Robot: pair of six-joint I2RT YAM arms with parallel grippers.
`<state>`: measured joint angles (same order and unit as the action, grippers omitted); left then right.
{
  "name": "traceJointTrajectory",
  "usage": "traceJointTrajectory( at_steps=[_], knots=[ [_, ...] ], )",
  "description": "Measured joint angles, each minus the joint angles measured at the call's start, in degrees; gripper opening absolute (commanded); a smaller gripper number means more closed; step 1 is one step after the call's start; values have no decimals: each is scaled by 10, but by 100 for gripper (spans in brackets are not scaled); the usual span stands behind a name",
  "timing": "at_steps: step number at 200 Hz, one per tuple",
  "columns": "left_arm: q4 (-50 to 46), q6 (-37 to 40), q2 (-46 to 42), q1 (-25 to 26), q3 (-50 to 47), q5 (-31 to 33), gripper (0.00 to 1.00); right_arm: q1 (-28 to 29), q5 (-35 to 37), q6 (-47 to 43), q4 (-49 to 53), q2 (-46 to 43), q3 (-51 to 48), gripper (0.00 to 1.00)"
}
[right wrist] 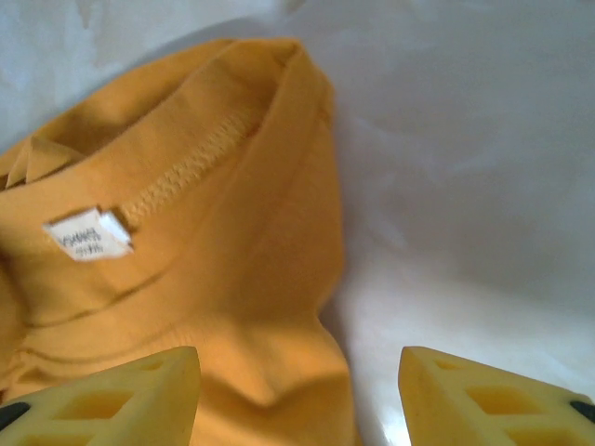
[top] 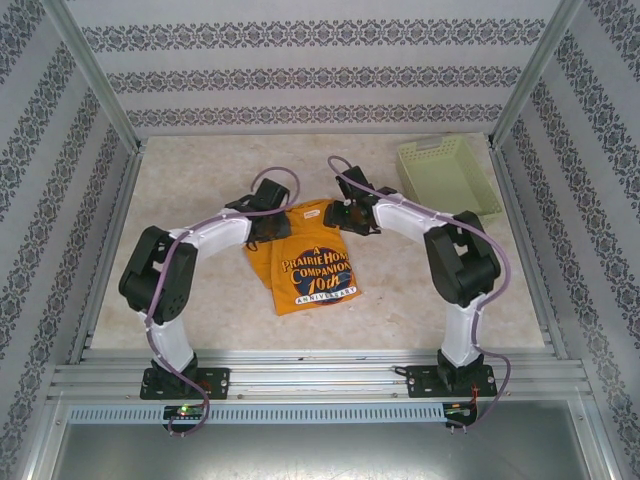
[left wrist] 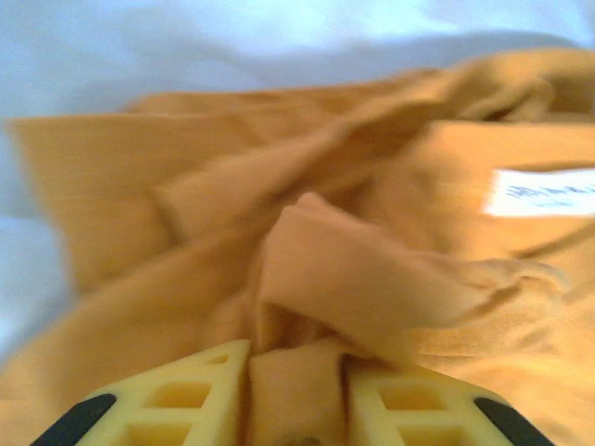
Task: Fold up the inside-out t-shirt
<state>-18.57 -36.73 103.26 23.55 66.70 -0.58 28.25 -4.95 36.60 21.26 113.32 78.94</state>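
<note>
The t-shirt's raised fold is bunched toward the collar, so next my left gripper opens and grabs the t-shirt's side edge (top: pixel 270 260) while my right gripper holds the collar.
The right-side-out t-shirt (top: pixel 305 268) lies bunched mid-table, orange-yellow, its dark printed graphic facing up. My left gripper (top: pixel 266 220) sits at the shirt's far left corner. In the left wrist view my left gripper (left wrist: pixel 296 395) is shut on a raised fold of the orange cloth (left wrist: pixel 186 214), which fills the gap between the yellow fingers (left wrist: pixel 177 400). My right gripper (top: pixel 346 215) hovers at the far right corner. In the right wrist view my right gripper (right wrist: pixel 299 367) stands open over the shirt's edge (right wrist: pixel 232 279), near the collar seam and a white label (right wrist: pixel 88 235). Nothing is between its fingers.
A pale green basket (top: pixel 447 178) stands at the back right of the table. Patterned walls and metal frame posts close in the table on three sides. Bare tabletop (top: pixel 190 190) lies to the left of the shirt and in front of it.
</note>
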Motion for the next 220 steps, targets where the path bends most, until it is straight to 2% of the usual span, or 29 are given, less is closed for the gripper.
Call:
traceJointTrajectory(
  at_steps=[24,37,59,80,126,151,199,220],
  knots=[
    [7,-4,-34,-51,-50,-7,25,0,-14,-10,0,43,38,58],
    [12,-8,-43,-64,-66,-14,29,0,-21,-14,2,56,54,58],
    [16,-15,-45,-67,-79,-26,43,1,-21,-21,8,73,83,58],
    [15,-24,-46,-67,-82,-39,52,1,-21,-25,15,78,97,59],
    [18,-42,-76,-58,-100,-75,53,4,-20,-26,26,78,99,59],
    [18,-49,-68,-55,-100,-88,47,13,-19,-25,26,78,99,58],
    [19,-61,-58,-49,-95,-104,16,23,-15,-25,27,78,99,59],
    [19,-59,-60,-40,-86,-110,6,23,-15,-25,27,78,98,58]
  ],
)
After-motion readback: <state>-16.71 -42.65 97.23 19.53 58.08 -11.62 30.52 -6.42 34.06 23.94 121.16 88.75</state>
